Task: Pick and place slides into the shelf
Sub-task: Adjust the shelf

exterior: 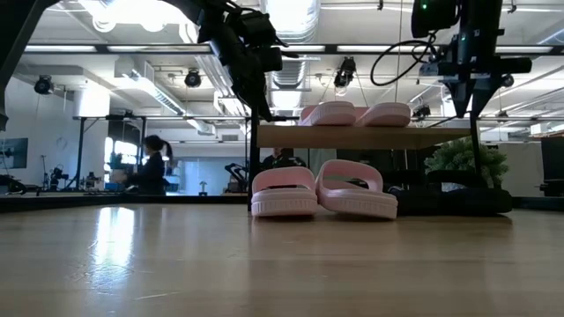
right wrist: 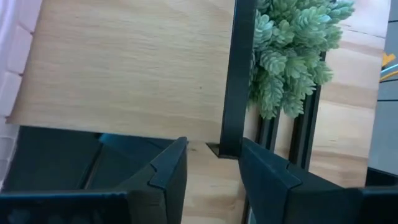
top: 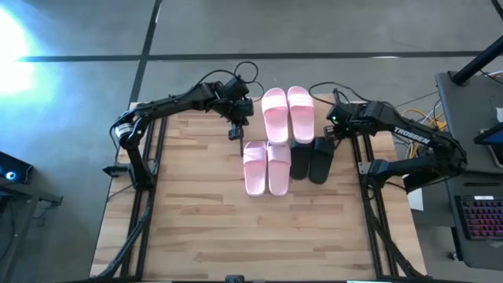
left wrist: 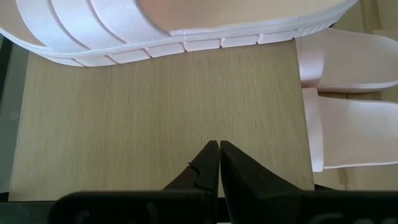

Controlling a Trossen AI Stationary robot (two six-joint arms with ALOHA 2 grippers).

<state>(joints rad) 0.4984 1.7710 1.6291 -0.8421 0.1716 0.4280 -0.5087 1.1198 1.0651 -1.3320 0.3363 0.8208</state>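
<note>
The shelf's board covers only the black slides' far ends, so I will pull the shelf nearer by its black leg point(right wrist: 229, 147) with my right gripper.
The shelf point(exterior: 352, 136) stands at the table's far middle, with two pink slides point(top: 288, 114) lying side by side on its top board point(left wrist: 155, 112). Two more pink slides point(top: 266, 167) lie on the table in front of it. Two black slides point(top: 310, 161) lie to their right, with their far ends under the board. My left gripper point(left wrist: 219, 149) is shut and stands close above the bare left part of the board. My right gripper point(right wrist: 211, 155) is open and points down over the shelf's right end, by a black leg point(right wrist: 239, 74), with nothing between its fingers.
A green plant point(right wrist: 292, 56) stands just beyond the shelf's right legs. The near half of the wooden tabletop point(top: 251, 236) is bare. A person point(exterior: 152, 163) stands far back in the room. A keyboard point(top: 479, 216) lies off the table at the right.
</note>
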